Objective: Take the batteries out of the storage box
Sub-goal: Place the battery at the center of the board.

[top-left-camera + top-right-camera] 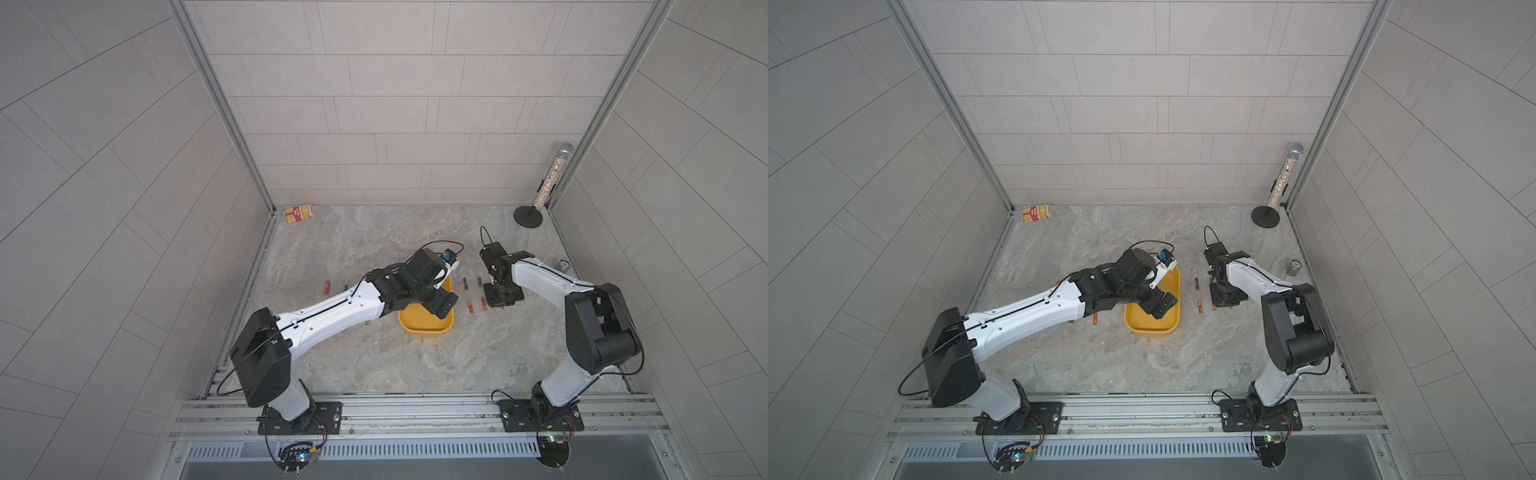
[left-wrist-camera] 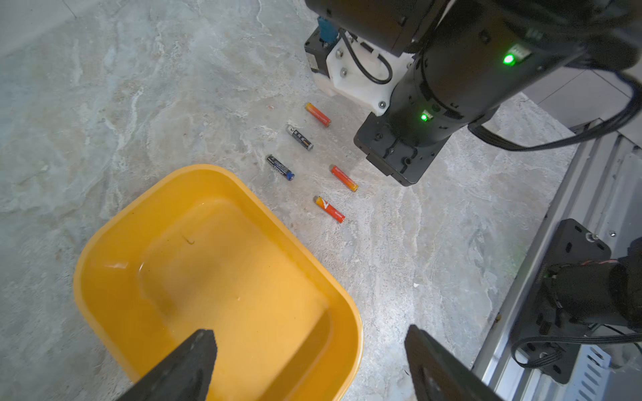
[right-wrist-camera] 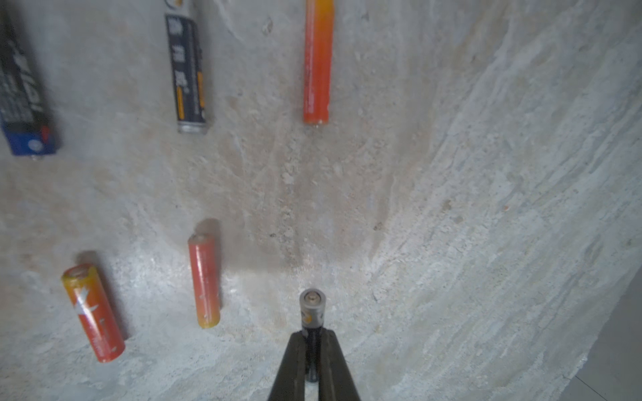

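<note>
Next, I let go of the black battery with my right gripper on the table [image 1: 498, 304] [image 3: 309, 262] next to the near orange batteries, away from the storage box.
The yellow storage box [image 1: 424, 326] [image 1: 1148, 324] lies mid-table; in the left wrist view the inside of the storage box [image 2: 208, 277] shows bare. My left gripper [image 2: 309, 340] [image 1: 440, 305] hangs open over the box's near corner, holding nothing. My right gripper [image 3: 311, 338] [image 1: 503, 297] is shut on a black battery with a grey end [image 3: 312, 309], just above the table right of the box. Several batteries lie on the table beside it: orange ones [image 3: 205, 277] [image 3: 92, 312] [image 3: 316, 62], black ones [image 3: 187, 69] [image 2: 280, 167]. Two more batteries [image 1: 327, 286] lie left of the left arm.
A red-and-cream carton [image 1: 298, 213] lies at the back left corner. A glittery tube on a black round stand [image 1: 528, 217] is at the back right. A stubby grey can [image 1: 563, 264] sits near the right wall. A metal rail [image 1: 415, 409] runs along the front edge.
</note>
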